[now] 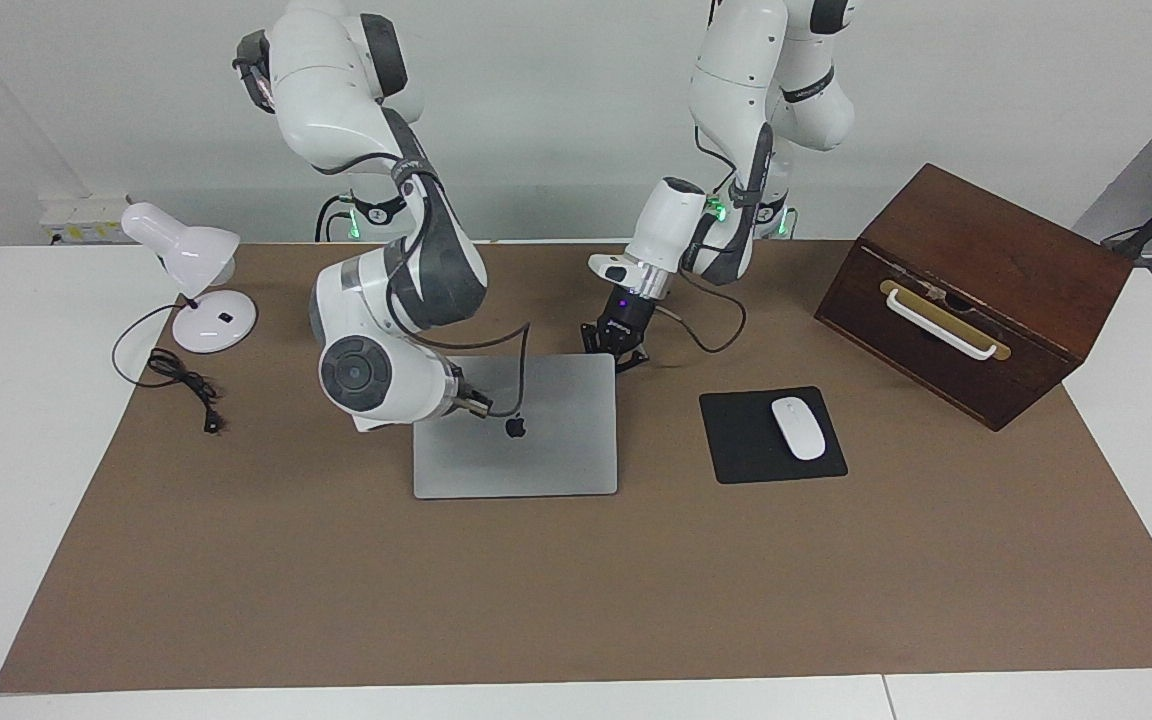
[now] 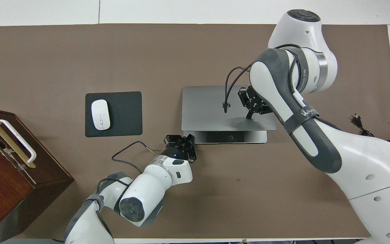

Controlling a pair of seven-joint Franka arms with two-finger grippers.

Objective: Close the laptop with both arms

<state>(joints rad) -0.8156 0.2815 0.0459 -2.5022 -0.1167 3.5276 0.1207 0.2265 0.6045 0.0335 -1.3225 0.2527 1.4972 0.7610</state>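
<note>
My right gripper is going to press the lid, now lowered almost flat, down onto the base of the silver-grey laptop [image 2: 226, 114].
The silver-grey laptop [image 1: 546, 450] lies on the brown mat mid-table. Its lid, with the dark apple logo up, is still partly raised, at a slant. In the overhead view the lid [image 2: 208, 108] leaves only a narrow strip of the base showing at the edge nearer the robots. My right gripper [image 1: 476, 403] rests on the lid beside the logo, toward the right arm's end; it also shows in the overhead view [image 2: 251, 108]. My left gripper [image 1: 618, 352] is open and empty, low at the laptop's corner nearest the left arm's base, and also shows in the overhead view [image 2: 180, 141].
A black mouse pad [image 1: 736, 450] with a white mouse [image 1: 798, 427] lies beside the laptop toward the left arm's end. A brown wooden box [image 1: 976, 290] with a white handle stands past the mouse pad, at that end. A white desk lamp [image 1: 191, 270] and its cord sit at the right arm's end.
</note>
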